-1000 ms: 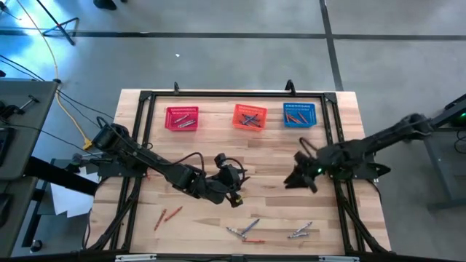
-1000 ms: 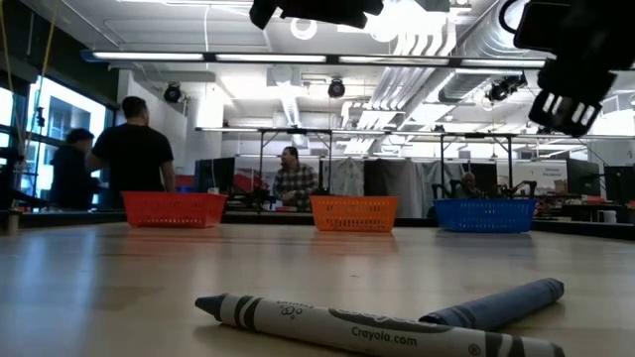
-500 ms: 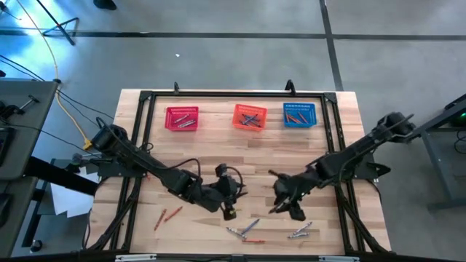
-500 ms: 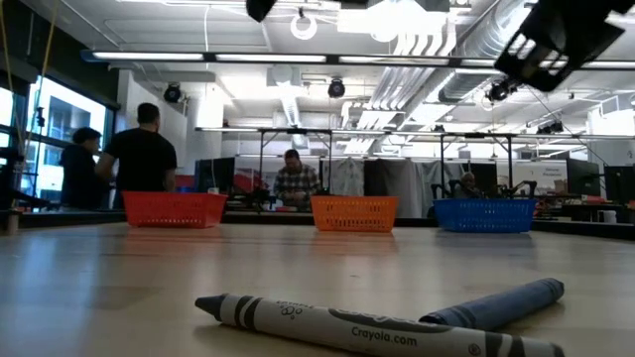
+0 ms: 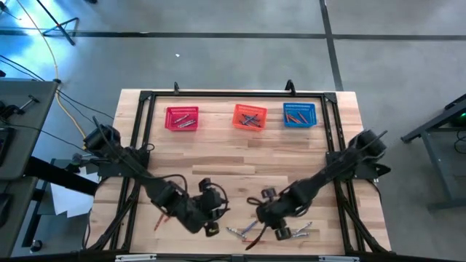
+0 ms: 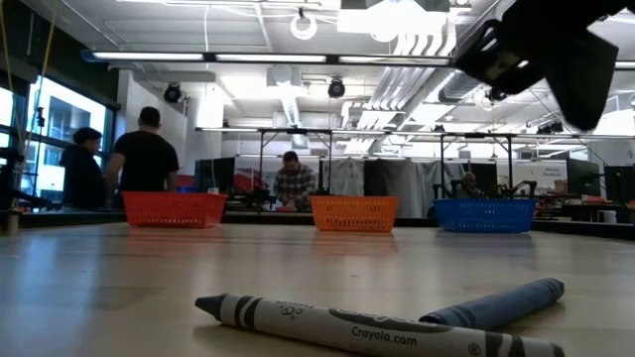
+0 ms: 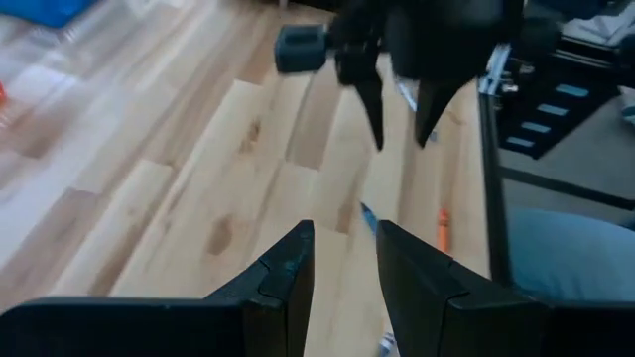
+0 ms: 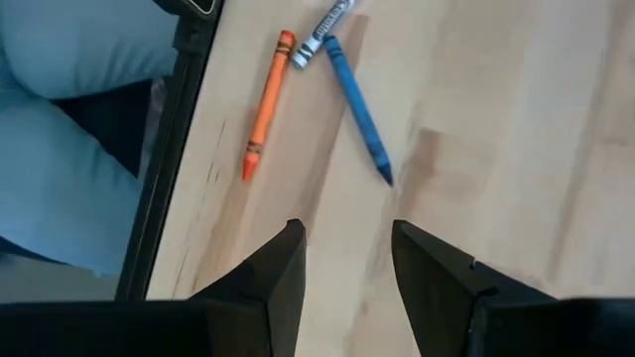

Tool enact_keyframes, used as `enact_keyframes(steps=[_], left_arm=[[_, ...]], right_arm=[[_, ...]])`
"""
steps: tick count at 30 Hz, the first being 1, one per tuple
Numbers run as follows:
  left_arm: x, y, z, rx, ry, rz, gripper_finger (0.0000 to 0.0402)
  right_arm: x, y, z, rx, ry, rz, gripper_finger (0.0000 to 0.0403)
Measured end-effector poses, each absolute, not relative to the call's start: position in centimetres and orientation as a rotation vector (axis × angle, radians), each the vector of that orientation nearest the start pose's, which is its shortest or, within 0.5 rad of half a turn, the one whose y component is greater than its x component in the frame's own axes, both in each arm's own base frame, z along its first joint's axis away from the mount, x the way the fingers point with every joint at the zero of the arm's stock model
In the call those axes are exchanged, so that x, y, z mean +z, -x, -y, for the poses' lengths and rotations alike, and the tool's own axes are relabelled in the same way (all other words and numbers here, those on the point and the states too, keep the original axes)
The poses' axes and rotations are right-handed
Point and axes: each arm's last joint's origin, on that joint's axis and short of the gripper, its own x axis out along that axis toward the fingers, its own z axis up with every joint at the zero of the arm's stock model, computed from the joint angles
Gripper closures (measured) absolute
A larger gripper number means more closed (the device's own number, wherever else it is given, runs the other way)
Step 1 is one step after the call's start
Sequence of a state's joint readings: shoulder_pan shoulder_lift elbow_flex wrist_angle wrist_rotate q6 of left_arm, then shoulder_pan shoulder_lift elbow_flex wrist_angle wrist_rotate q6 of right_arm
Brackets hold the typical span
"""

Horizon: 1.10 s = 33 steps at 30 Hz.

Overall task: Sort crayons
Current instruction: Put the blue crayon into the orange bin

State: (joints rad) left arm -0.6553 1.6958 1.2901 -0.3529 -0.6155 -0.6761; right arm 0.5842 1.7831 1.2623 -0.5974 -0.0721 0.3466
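Next, my right gripper grips the blue crayon near its pointed end [image 5: 253,224] [image 8: 373,147], the end away from the grey crayon.
Several crayons lie flat on the wooden table near its near edge. A grey, blue and orange group [image 5: 244,231] sits in the middle, a grey pair [image 5: 300,233] to its right, and two red-orange ones [image 5: 167,215] to its left. My left gripper [image 5: 212,221] is open and empty above the table, left of the middle group. My right gripper [image 5: 275,223] is open and empty just right of that group. The right wrist view shows an orange crayon [image 8: 266,104], a blue crayon [image 8: 357,104] and a grey crayon's end [image 8: 327,20] ahead of my fingers. The low view shows a grey crayon [image 6: 347,322] and a blue one [image 6: 496,302].
Red [image 5: 182,118], orange [image 5: 249,116] and blue [image 5: 299,114] mesh baskets stand in a row at the table's far side, each with crayons in it. A black frame [image 5: 138,145] runs around the table. People stand in the room beyond.
Both grippers have gone toward the table's near edge and down toward the crayons. The left has also drifted toward the left edge. The right has swung in from the right side toward the middle group. No crayon has moved.
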Motion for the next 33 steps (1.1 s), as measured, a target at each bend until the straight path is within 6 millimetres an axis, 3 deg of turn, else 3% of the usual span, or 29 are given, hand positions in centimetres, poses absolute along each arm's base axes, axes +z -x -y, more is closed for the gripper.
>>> enact_keyframes(steps=[6,13,24,33], left_arm=[[26.1,-29.0,22.7,0.120,0.213,-0.583,0.0300],[26.2,-27.9,24.2,0.078,0.237,-0.580,0.0300],[26.3,-27.2,24.9,0.093,0.235,-0.556,0.0300],[26.3,-27.3,24.8,0.098,0.233,-0.556,0.0300]], right_arm=[[18.8,-32.5,-23.2,0.413,0.034,-1.206,0.0259],[18.0,-34.6,-25.5,0.377,0.236,-1.228,0.0259],[15.8,-35.4,-25.9,0.481,0.319,-1.292,0.0259],[15.8,-36.6,-24.7,0.500,0.363,-1.250,0.0259]])
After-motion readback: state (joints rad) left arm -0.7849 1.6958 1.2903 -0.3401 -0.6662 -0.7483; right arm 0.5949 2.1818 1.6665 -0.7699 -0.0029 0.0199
